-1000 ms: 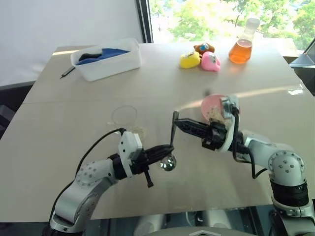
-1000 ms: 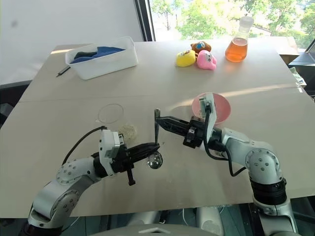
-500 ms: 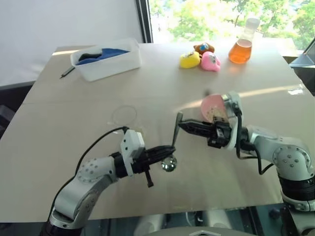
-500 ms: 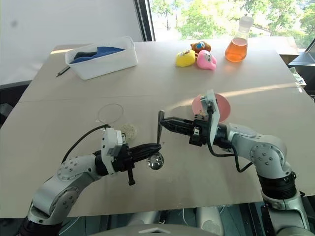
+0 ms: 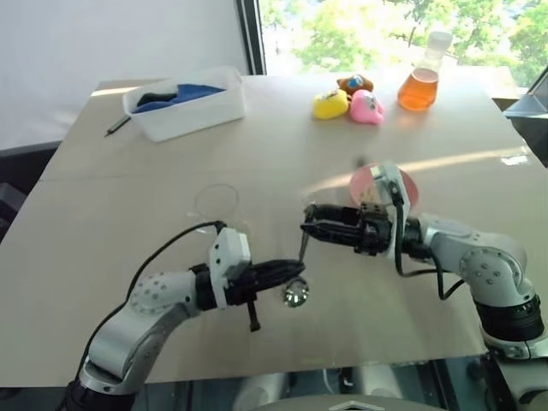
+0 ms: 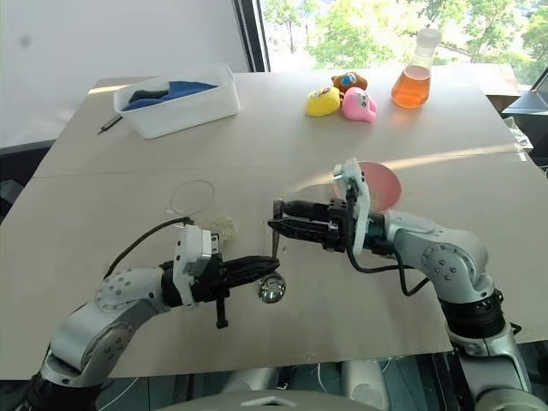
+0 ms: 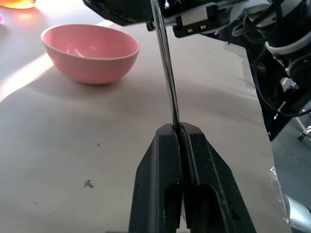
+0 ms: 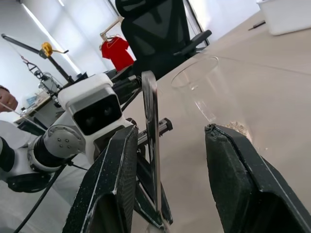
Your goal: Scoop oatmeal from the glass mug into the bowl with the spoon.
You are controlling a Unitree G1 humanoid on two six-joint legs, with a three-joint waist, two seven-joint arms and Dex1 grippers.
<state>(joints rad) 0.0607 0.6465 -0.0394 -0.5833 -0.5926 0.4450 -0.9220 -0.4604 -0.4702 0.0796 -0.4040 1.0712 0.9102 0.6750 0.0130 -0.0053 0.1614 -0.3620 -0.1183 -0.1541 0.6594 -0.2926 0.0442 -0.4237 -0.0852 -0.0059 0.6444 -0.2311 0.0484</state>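
The spoon's handle pokes up crosswise past my right gripper's fingers, so it should tilt down and grab the handle's end (image 6: 277, 205).
My left gripper (image 5: 294, 270) is shut on the silver spoon (image 5: 302, 248) low on its handle. The spoon's round bowl (image 6: 272, 292) hangs just above the table and its handle (image 7: 163, 63) stands up. My right gripper (image 8: 170, 128) is open, level, its fingers (image 8: 114, 184) either side of the handle's top (image 8: 149, 121) with a gap. The pink bowl (image 7: 90, 51) sits behind my right wrist (image 5: 390, 184). The glass mug (image 6: 193, 197) stands left of centre, with oatmeal (image 6: 224, 225) inside it, at the bottom.
At the back left stands a white tub (image 5: 184, 107) with blue contents, a dark pen (image 5: 117, 126) beside it. Rubber toys (image 5: 348, 103) and a flask of orange liquid (image 5: 419, 86) stand at the back right. An office chair (image 8: 160, 29) is beyond the table.
My right gripper, shut on the top of the spoon's handle before, has opened and rolled at the wrist. The left gripper keeps the spoon, its tips slightly lower.
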